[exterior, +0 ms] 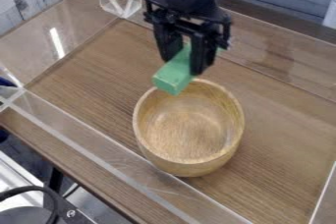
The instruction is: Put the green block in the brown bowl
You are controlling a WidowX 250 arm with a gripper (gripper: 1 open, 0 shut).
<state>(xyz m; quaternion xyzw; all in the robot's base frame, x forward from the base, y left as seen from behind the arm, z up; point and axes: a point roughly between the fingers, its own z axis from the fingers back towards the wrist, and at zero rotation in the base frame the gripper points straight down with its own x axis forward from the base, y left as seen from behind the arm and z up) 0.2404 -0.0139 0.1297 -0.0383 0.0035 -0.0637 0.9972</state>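
Observation:
The robot's gripper will release the green block near the middle of the brown bowl's bottom (179, 134). It now hangs just above the bowl's rim.
My black gripper (182, 63) points straight down and is shut on the green block (174, 74), which hangs tilted between its fingers. The block's lower end sits just above the far left rim of the brown bowl (190, 127). This round wooden bowl rests on the wooden table, and nothing lies inside it. The block touches neither the bowl nor the table.
Clear plastic walls (79, 140) run along the front and left edges of the wooden table top (92, 81). A clear folded piece (121, 0) stands at the back left. A dark strip borders the far right side.

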